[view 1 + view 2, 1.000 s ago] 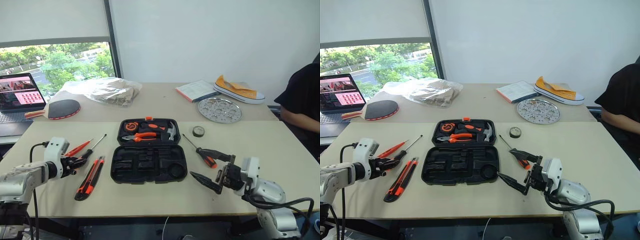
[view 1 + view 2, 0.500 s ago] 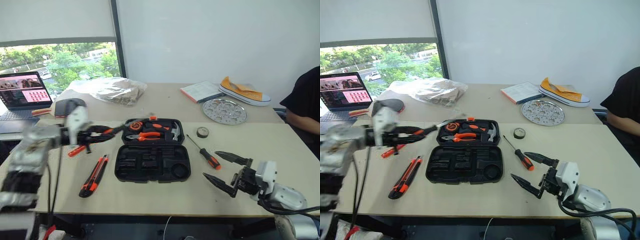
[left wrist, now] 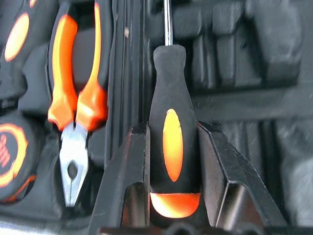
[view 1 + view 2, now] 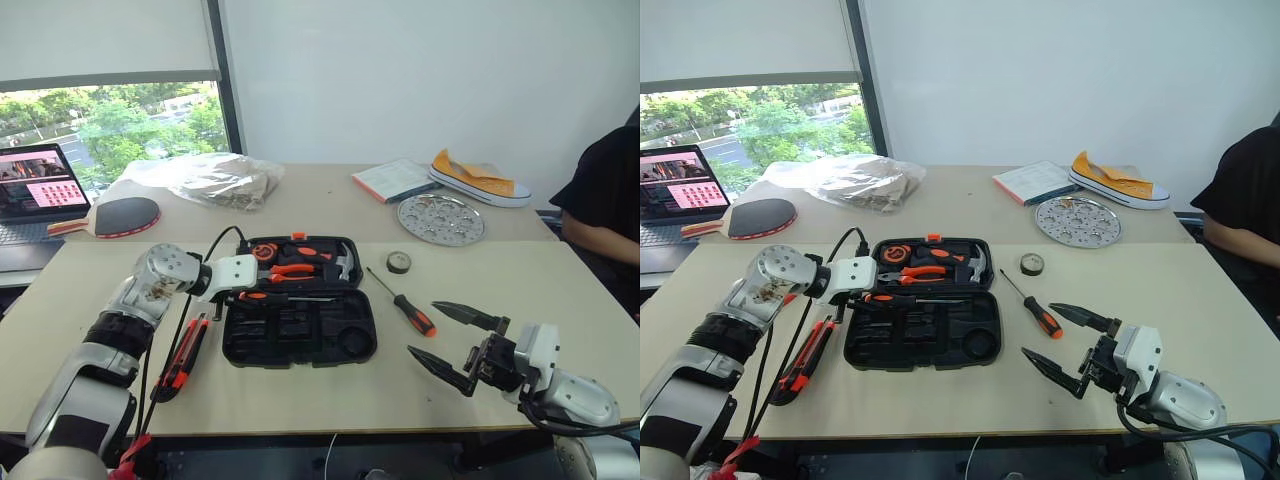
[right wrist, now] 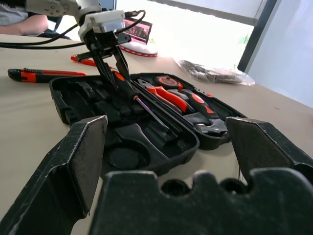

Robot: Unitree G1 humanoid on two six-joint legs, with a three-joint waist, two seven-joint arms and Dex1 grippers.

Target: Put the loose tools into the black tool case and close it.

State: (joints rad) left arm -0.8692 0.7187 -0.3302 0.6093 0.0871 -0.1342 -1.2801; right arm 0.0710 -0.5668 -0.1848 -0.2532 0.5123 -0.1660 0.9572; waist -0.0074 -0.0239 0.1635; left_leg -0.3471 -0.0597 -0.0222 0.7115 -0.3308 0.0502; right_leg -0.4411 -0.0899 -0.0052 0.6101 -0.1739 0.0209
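Next, I grab the middle of the handle (image 4: 415, 315) of the loose screwdriver beside the small dark tape roll with my right gripper.
The black tool case (image 4: 352, 342) lies open at the table's middle. My left gripper (image 4: 232, 297) is over the case's left edge, shut on a black-and-orange screwdriver (image 3: 172, 98) whose shaft reaches across the moulded slots. The handle sits between both fingers (image 3: 132, 161). A long orange-and-black utility knife (image 4: 183, 353) lies left of the case, a second screwdriver (image 4: 405, 305) to its right, and a small dark tape roll (image 4: 398, 262) beyond that. A thin orange screwdriver (image 5: 83, 61) lies behind the left arm. My right gripper (image 4: 422, 328) hovers open to the right of the case, holding nothing.
Orange pliers (image 3: 76, 93), a hammer (image 4: 342, 264) and a round tape measure (image 4: 264, 251) sit in the case's far half. A laptop (image 4: 35, 195), paddle (image 4: 125, 215), plastic bag (image 4: 210, 180), book (image 4: 392, 180), shoe (image 4: 478, 178) and metal plate (image 4: 440, 218) lie behind. A person (image 4: 605, 195) sits at the right.
My left arm swung right from the table beside the case to over the case's left edge, carrying the screwdriver, and the wrist rolled. The right gripper moved a little to the right, away from the second screwdriver, open.
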